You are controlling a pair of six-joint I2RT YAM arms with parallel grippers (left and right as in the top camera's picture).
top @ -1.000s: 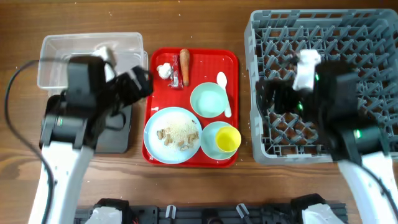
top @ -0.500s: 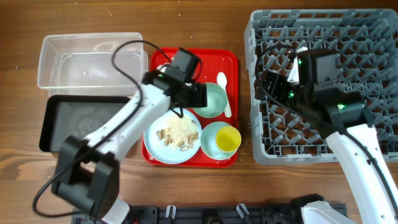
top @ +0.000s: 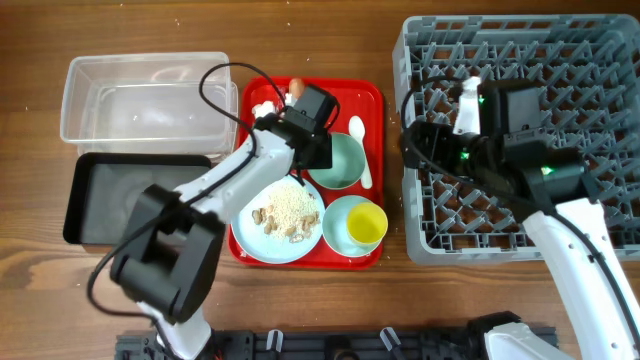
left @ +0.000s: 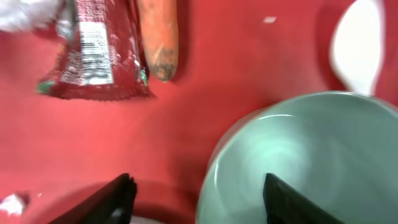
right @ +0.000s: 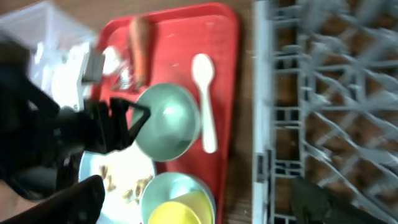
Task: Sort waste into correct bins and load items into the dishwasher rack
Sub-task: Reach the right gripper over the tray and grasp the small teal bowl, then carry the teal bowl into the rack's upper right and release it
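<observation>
I move my right gripper to the mint green bowl next and grab its rim (top: 364, 163) (right: 199, 121) next to the handle of the white spoon.
My left gripper (top: 313, 152) (left: 202, 198) is open and low over the red tray, its fingers either side of the left rim of the mint green bowl (top: 342, 163) (left: 311, 155) (right: 168, 121). The red wrapper (left: 93, 62), carrot (left: 158, 37) (top: 296, 88) and tissue (left: 25, 12) (top: 262, 110) lie just beyond it. The pale blue plate (top: 250, 235) holds beige scraps (top: 290, 215). The yellow cup (top: 367, 224) stands in the light blue bowl (top: 338, 212). The white spoon (top: 360, 140) (right: 205, 99) lies right of the mint bowl. My right gripper (top: 412, 145) (right: 199, 202) is open and empty at the left edge of the rack (top: 520, 60).
The clear tub (top: 145, 95) and the black tray (top: 100, 195) sit left of the red tray (top: 372, 100); both look empty. The left arm and its cable stretch from the front left across the plate.
My left gripper has moved down and right, to the mint bowl's rim. My right gripper has shifted left to the rack's left edge.
</observation>
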